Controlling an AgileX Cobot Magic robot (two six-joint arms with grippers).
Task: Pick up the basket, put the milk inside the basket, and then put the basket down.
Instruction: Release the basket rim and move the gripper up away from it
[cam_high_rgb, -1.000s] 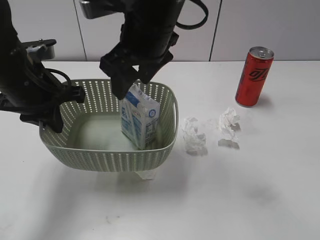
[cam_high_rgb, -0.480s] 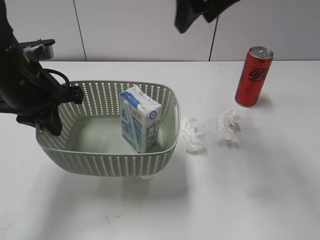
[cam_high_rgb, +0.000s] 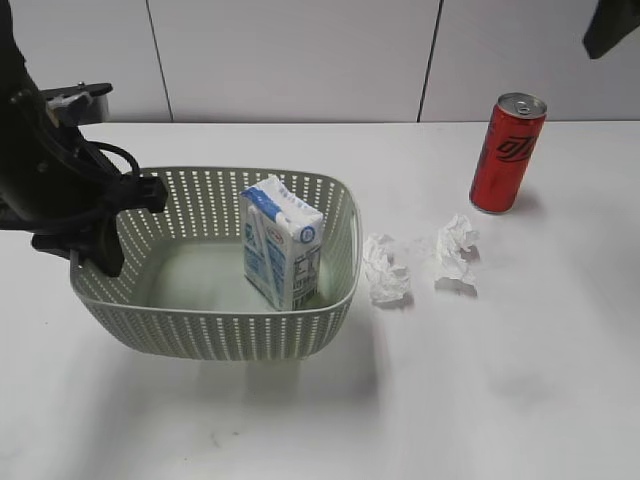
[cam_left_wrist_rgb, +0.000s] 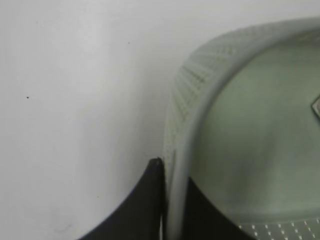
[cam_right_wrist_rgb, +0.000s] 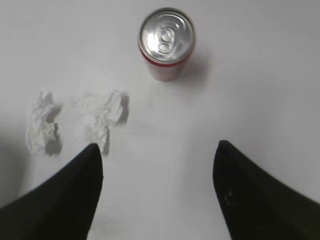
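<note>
The basket will go down from my left gripper towards the back of the table (cam_high_rgb: 282, 215), close beside the crumpled tissues.
The pale green basket (cam_high_rgb: 215, 330) is at the left of the table, and the white-and-blue milk (cam_high_rgb: 282, 245) stands upright inside it towards its right end. My left gripper (cam_high_rgb: 100, 245) is shut on the basket's left rim, one finger outside and one inside. The left wrist view shows these fingers (cam_left_wrist_rgb: 172, 175) pinching the basket's rim (cam_left_wrist_rgb: 200, 115). I cannot tell whether the basket's bottom touches the table. My right gripper (cam_right_wrist_rgb: 157, 150) is open and empty, high above the table's right side. Only a dark piece of it (cam_high_rgb: 610, 25) shows in the exterior view.
A red soda can (cam_high_rgb: 508, 152) stands at the back right and shows from above in the right wrist view (cam_right_wrist_rgb: 166, 42). Two crumpled tissues (cam_high_rgb: 385, 270) (cam_high_rgb: 455, 248) lie between basket and can; they also show in the right wrist view (cam_right_wrist_rgb: 102, 117) (cam_right_wrist_rgb: 42, 127).
My right gripper let go of the milk, rose out of the basket and swung up to the right. The basket, held by my left gripper, came a little nearer.
</note>
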